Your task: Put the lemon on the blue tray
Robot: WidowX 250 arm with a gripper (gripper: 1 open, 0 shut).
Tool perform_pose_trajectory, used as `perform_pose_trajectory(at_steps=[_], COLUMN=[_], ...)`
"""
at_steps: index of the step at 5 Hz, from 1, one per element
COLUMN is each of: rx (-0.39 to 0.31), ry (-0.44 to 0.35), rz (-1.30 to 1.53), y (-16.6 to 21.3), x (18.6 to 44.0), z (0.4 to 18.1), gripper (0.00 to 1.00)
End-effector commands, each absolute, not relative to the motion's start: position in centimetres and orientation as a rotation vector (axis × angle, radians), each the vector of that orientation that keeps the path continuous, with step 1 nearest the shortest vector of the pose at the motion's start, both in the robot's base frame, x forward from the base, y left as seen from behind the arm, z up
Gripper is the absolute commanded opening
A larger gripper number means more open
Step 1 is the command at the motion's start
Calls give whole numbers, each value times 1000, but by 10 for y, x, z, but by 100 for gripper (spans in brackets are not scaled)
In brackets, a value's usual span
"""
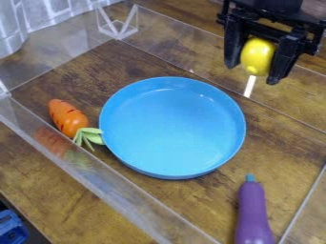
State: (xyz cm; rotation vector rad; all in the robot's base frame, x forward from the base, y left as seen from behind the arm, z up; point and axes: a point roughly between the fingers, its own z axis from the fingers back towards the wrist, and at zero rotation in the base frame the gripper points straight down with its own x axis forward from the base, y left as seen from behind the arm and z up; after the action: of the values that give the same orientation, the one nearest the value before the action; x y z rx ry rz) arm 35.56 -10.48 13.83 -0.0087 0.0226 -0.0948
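Note:
The gripper should release the lemon just near-side of the blue tray's middle [163, 140].
The lemon [258, 53] is a small bright yellow oval held up in the air at the upper right. My gripper [258, 57] is shut on it, one dark finger on each side, pointing down. The blue tray [173, 126] is a large round shallow dish lying on the wooden table in the middle of the view. The lemon hangs above the table just beyond the tray's far right rim, well clear of the surface.
An orange carrot [67, 117] with green leaves lies left of the tray. A purple eggplant [254, 213] lies at the lower right. Clear plastic walls [38, 71] surround the work area.

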Motion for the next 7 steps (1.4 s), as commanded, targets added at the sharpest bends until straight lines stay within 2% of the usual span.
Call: perform_pose_trajectory(at_steps=[1,2,3,5,7], rx=[2,14,27,61,74], ry=[17,68,117,190,242], rz=[-86,-64,-49,-249,-338], y=[-92,-79,-58,-60,-61], x=[342,327,310,310,300], z=[158,164,158,124,80], gripper=[0,0,0,0,0])
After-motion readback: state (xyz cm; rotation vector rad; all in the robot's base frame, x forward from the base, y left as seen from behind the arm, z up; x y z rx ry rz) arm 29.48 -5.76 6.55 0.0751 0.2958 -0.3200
